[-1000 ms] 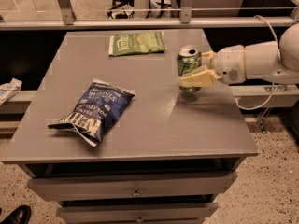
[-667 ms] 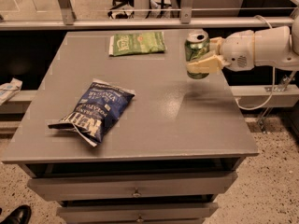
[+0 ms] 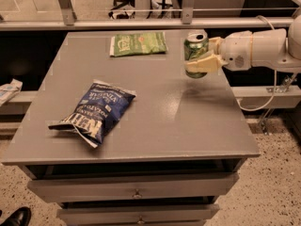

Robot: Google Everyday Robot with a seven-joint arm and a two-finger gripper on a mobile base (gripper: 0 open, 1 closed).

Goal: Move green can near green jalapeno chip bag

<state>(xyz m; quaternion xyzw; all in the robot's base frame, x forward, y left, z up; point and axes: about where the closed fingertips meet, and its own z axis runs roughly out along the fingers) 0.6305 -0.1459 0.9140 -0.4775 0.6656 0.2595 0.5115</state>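
My gripper needs to let go of the green can on the grey table (image 3: 181, 48), next to the arm-side end of the green jalapeno chip bag.
The green can (image 3: 194, 48) with a silver top is held upright in my gripper (image 3: 201, 55), lifted above the grey table (image 3: 155, 121) at its back right. The gripper comes in from the right on a white arm and its pale fingers (image 3: 201, 66) are shut on the can's lower side. The green jalapeno chip bag (image 3: 138, 44) lies flat at the back of the table, to the left of the can with a gap between them.
A dark blue chip bag (image 3: 96, 111) lies at the table's front left. A metal railing (image 3: 141, 23) runs behind the table. Drawers (image 3: 136, 190) sit under the tabletop. A shoe (image 3: 15, 217) shows at the bottom left floor.
The gripper has lifted the can a little and carried it slightly toward the back.
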